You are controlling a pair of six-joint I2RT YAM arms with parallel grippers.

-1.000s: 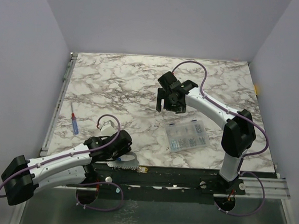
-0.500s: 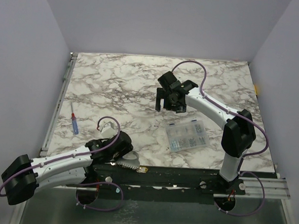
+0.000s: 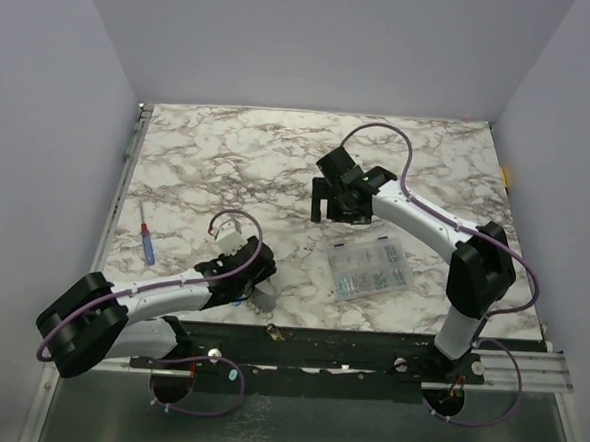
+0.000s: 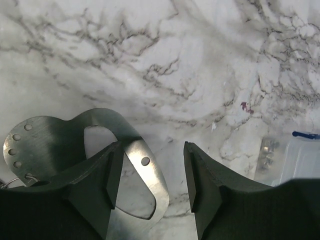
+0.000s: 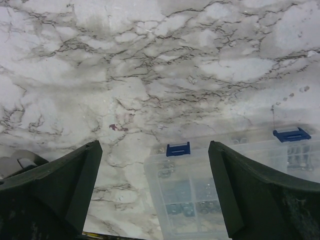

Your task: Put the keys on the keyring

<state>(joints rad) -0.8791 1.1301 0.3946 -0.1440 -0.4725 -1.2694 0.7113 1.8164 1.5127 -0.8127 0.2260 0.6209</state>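
I can see my left gripper is over the metal plate's handle loop, so I need to grab the metal plate's ringed edge (image 4: 16,180) with it, lift, and offer the handle loop to my right gripper.
Small blue and yellow pieces, likely keys, show near my left gripper in the top view. A thin wire curve (image 4: 11,182) shows at the far left edge of the left wrist view; I cannot tell if it is the keyring. My left gripper (image 3: 256,282) (image 4: 150,172) is open and low over the table's near edge. Its left finger (image 4: 95,175) lies over a flat silvery metal plate with holes (image 4: 142,172) (image 3: 263,300); a curved strip of the plate is between the jaws. My right gripper (image 3: 336,199) (image 5: 155,165) is open and empty, held above the middle of the table.
A clear compartment box of small parts (image 3: 372,269) (image 5: 225,185) with blue latches lies right of centre; its corner shows in the left wrist view (image 4: 300,160). A slim red-and-blue stick (image 3: 147,243) lies near the left edge. The table's front edge (image 3: 368,334) runs just behind my left gripper.
My left arm has swung forward and to the right, further onto the table, and the metal plate now lies under its gripper. My right gripper has shifted slightly.
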